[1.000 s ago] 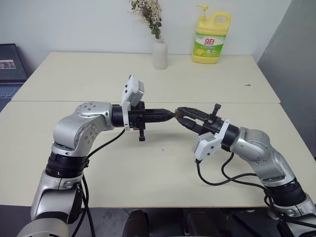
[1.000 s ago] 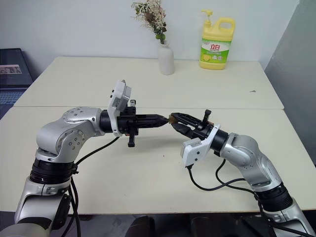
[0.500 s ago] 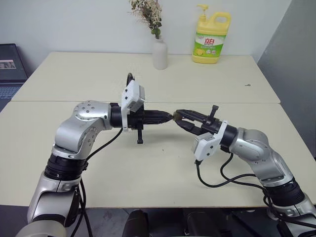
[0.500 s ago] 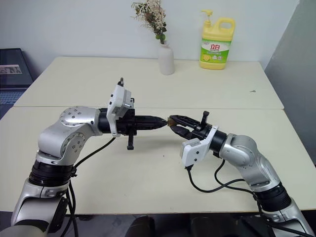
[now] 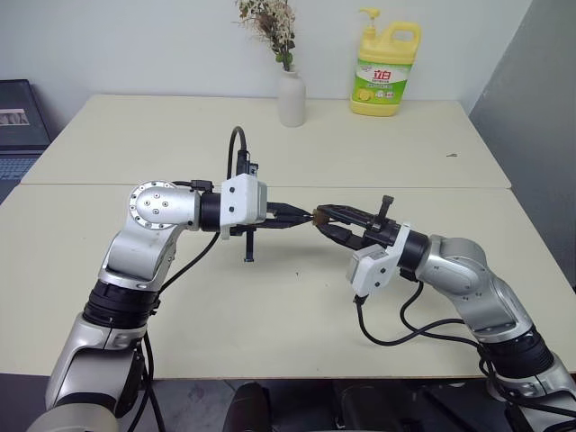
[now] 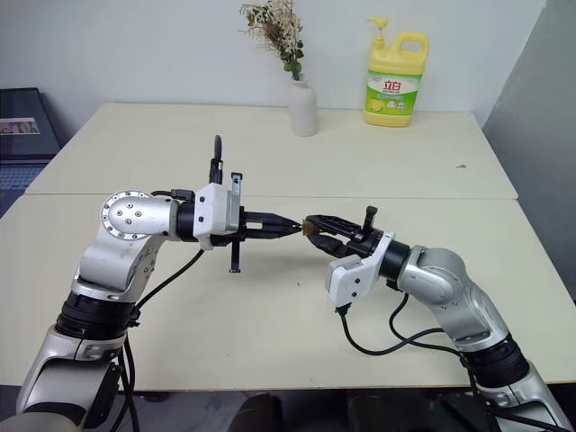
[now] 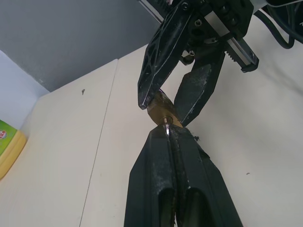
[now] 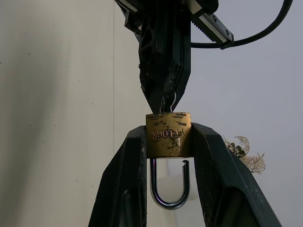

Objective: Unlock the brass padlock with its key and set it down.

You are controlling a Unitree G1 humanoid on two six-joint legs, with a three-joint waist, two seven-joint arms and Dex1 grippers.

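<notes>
The padlock's open shackle is inside my right gripper, so next my left gripper leaves the key and takes the padlock's body [image 8: 168, 135], to free my right gripper for the shackle.
The brass padlock [image 8: 168, 135] is held above the table, clamped by its sides between the fingers [image 8: 129, 189] of my right gripper [image 5: 322, 218]. Its silvery shackle [image 8: 169, 189] hangs toward the wrist, and one leg ends free of the body. My left gripper [image 5: 299, 214] reaches in level from the opposite side, shut on the key [image 7: 165, 124], whose tip sits in the padlock's [image 7: 162, 109] keyway face. The two grippers meet tip to tip over the near table's middle. Most of the key is hidden between the left fingers [image 7: 156, 165].
A yellow soap bottle [image 5: 384, 76] and a white vase [image 5: 290, 97] with dried flowers stand at the far table's back edge. A laptop [image 5: 18, 126] sits off to the far left. Black cables hang from both wrists over the near table [image 5: 270, 315].
My left wrist has rolled about its own axis with the key in the padlock, so its white camera housing swung from on top round to the side. Both hands stayed in place.
</notes>
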